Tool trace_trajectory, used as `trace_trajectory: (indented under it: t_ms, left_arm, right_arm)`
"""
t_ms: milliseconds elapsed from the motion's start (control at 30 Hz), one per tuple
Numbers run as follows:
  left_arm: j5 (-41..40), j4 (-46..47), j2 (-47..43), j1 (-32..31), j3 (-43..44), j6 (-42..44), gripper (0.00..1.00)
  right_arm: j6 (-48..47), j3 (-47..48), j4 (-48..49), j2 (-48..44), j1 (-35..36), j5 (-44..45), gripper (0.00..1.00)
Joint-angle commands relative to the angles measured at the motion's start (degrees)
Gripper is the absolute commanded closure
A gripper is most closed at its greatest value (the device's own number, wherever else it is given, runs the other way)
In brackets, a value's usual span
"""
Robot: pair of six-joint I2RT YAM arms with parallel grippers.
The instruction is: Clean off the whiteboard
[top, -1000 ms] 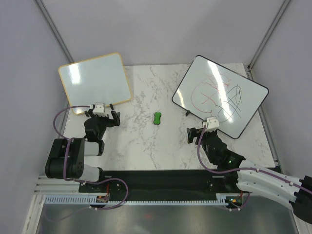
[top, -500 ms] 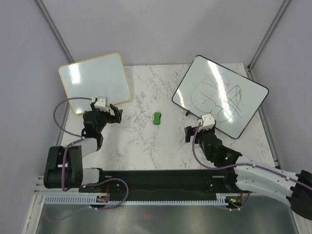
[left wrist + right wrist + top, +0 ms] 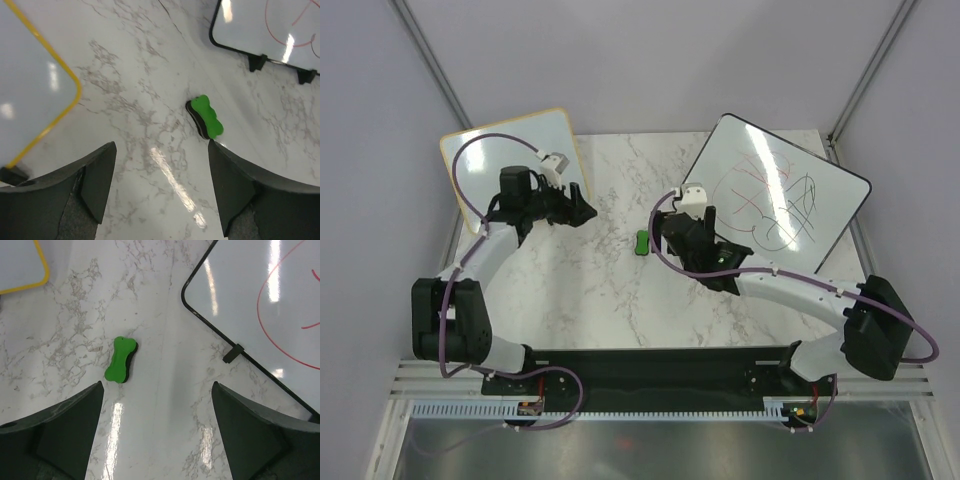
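I should close my right gripper on the narrow middle [image 3: 642,243] [image 3: 120,360] of the green bone-shaped eraser, since the scribbled whiteboard needs to be wiped.
The whiteboard [image 3: 770,195] with the thin black frame leans at the table's back right and carries red and black scribbles. Its lower left corner shows in the left wrist view [image 3: 270,25] and the right wrist view [image 3: 260,300]. A green bone-shaped eraser [image 3: 643,242] lies flat on the marble between the arms, also seen from both wrists [image 3: 206,116] [image 3: 121,360]. My right gripper [image 3: 665,238] [image 3: 157,385] hovers open just right of the eraser, nothing between its fingers. To the eraser's left, my left gripper [image 3: 585,205] [image 3: 161,145] is open and empty.
A second white board with a tan frame [image 3: 515,165] [image 3: 30,85] leans at the back left, close behind the left gripper. The marble table top [image 3: 610,290] ends at a black strip by the arm bases. The black-framed board stands on small black feet [image 3: 232,353].
Both arms have reached away from their bases toward the table's middle. The right gripper swung left to the eraser. The left gripper rose to the tan board's lower right corner.
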Motion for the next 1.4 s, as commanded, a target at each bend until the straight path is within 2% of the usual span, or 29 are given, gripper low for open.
trace_trajectory:
  t_ms: [0,167,200,267,367,433,500,567,700,1000,1267,1367]
  left_arm:
    - [3.3,-11.1,0.5,-7.0,3.7,2.1,0.19]
    - [3.3,-11.1,3.8,-13.0,5.6,2.1,0.19]
    - [-17.4,-13.2,4.7,-14.3,6.1,-1.6,0.24]
    - [-19.1,-13.4,7.1,-14.7,7.6,-2.5,0.24]
    - [-19.5,-12.9,8.6,-14.7,8.6,-4.1,0.24]
    - [-20.4,-12.4,8.6,-14.7,9.0,-4.2,0.24]
    - [-22.7,-12.3,7.9,-14.5,9.2,-3.3,0.24]
    - [-24.7,-12.2,7.0,-14.1,8.9,-2.4,0.23]
    - [-24.4,-12.2,5.3,-10.5,8.5,-1.6,0.23]
    - [-24.4,-12.2,5.0,-6.5,7.1,-1.6,0.23]
    - [-24.4,-12.2,5.0,-6.1,7.0,-1.6,0.23]
    - [-19.0,-12.0,5.0,-6.1,7.0,-1.1,0.23]
  right_arm:
    - [7.5,2.5,-8.7,-0.7,-1.9,4.7,0.04]
    - [14.6,-0.5,-11.4,-4.0,-6.1,4.1,0.1]
    - [15.3,-1.2,-11.5,-4.6,-7.6,3.9,0.12]
    - [16.1,-2.4,-11.5,-5.9,-8.8,2.0,0.15]
    - [13.4,0.0,-10.8,-3.1,-9.2,-1.3,0.2]
    - [10.6,4.1,-10.8,2.0,-9.2,-4.6,0.23]
    - [9.3,7.6,-10.4,7.3,-9.2,-7.1,0.32]
    - [7.8,9.9,-8.4,10.7,-9.2,-11.1,0.36]
    - [5.8,18.2,-8.4,21.7,-8.9,-17.2,0.34]
    - [3.1,30.3,-12.0,34.9,-7.0,-20.7,0.33]
    - [4.9,33.8,-15.5,39.9,-6.8,-17.8,0.38]
    - [5.0,34.8,-16.4,41.0,-6.5,-17.9,0.39]
